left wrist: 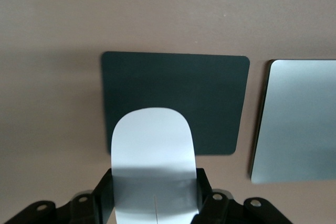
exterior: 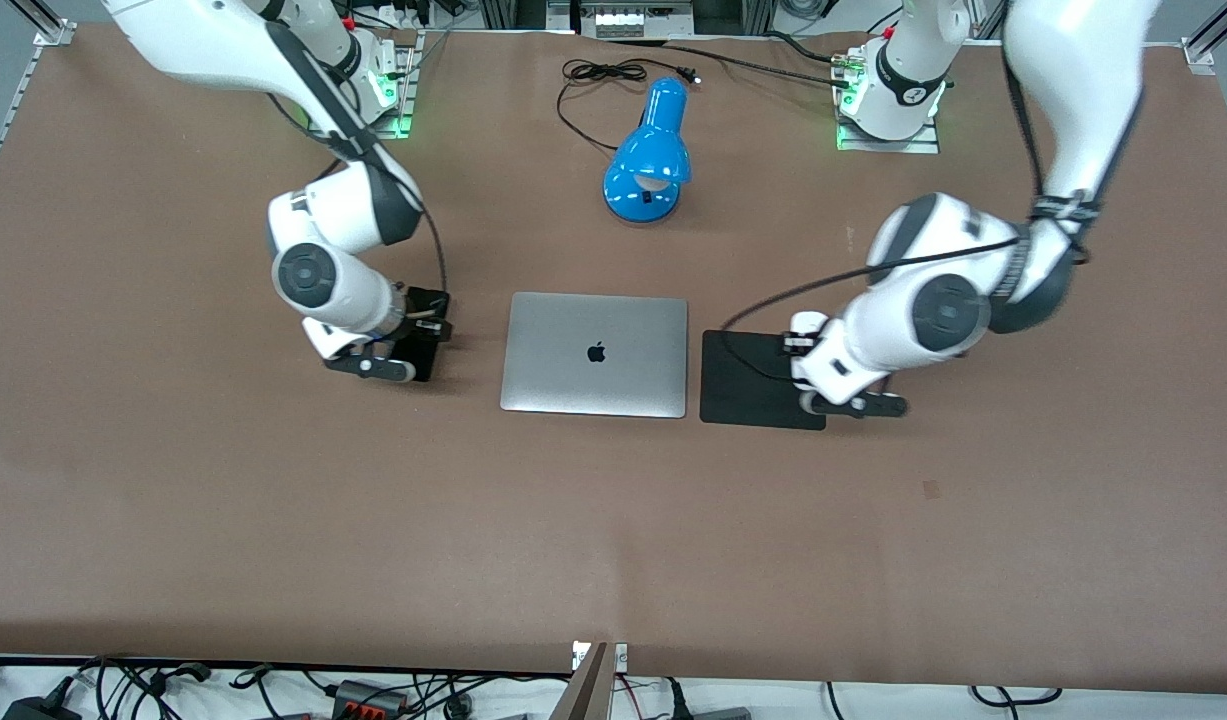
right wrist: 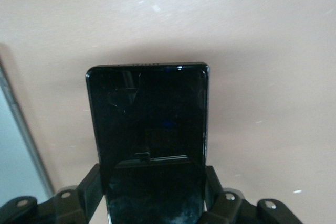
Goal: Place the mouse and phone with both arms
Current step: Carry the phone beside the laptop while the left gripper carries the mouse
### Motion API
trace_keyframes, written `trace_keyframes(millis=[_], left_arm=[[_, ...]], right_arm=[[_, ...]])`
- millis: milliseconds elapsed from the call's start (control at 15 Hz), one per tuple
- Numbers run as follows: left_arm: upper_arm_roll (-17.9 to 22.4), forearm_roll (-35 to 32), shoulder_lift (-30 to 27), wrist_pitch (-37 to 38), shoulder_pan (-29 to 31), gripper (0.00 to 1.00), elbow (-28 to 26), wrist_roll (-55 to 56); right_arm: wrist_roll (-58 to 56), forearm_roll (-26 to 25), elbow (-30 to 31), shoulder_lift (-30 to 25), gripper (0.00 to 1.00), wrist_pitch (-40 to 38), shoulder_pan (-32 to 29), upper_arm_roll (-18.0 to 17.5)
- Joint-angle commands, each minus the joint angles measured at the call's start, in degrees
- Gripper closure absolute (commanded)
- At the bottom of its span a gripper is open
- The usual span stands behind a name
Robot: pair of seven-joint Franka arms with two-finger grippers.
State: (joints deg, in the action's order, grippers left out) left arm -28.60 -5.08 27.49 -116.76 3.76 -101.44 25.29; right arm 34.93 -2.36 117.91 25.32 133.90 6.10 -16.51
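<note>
Next, my left gripper releases the white mouse on the black mouse pad (exterior: 765, 362) (left wrist: 173, 116), slightly off the middle of the mouse pad toward the blue desk lamp's side.
The white mouse (left wrist: 152, 150) is clamped between the black fingers (left wrist: 102, 195) of my left gripper (left wrist: 153, 195), which is shut on it. It hangs high over the edge of the rectangular black mouse pad (left wrist: 176, 90). In the front view the left gripper (exterior: 818, 395) is over the pad (exterior: 748, 385), at the pad's side toward the left arm's end. My right gripper (right wrist: 152, 195) is shut on the black phone (right wrist: 147, 124), which is pinched by its long sides. The phone (exterior: 428, 340) is low over the table beside the laptop, toward the right arm's end.
A closed silver laptop (exterior: 595, 353) lies mid-table between the two grippers. Its edge also shows in the wrist views (left wrist: 296, 119) (right wrist: 13, 150). A blue desk lamp (exterior: 648, 165) with a black cord (exterior: 603, 75) stands farther from the front camera than the laptop.
</note>
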Motion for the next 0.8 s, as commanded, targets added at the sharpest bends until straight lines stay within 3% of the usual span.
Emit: trace_keyframes(millis=[0, 267, 733], left_arm=[[-0.5, -4.7, -1.7, -8.6, -1.0, 0.75, -7.5, 5.6], [-0.5, -9.0, 0.2, -16.3, -2.9, 0.75, -11.1, 9.3], [0.2, -10.3, 4.1, -27.2, -2.9, 0.75, -15.0, 9.7]], right_arm=[[3.2, 0.3, -3.6, 3.4, 0.77, -0.7, 1.9, 0.3], [3.9, 0.4, -5.6, 6.3, 0.77, -0.2, 2.2, 0.3], [4.7, 0.1, -9.5, 10.2, 0.77, -0.3, 4.0, 0.3]])
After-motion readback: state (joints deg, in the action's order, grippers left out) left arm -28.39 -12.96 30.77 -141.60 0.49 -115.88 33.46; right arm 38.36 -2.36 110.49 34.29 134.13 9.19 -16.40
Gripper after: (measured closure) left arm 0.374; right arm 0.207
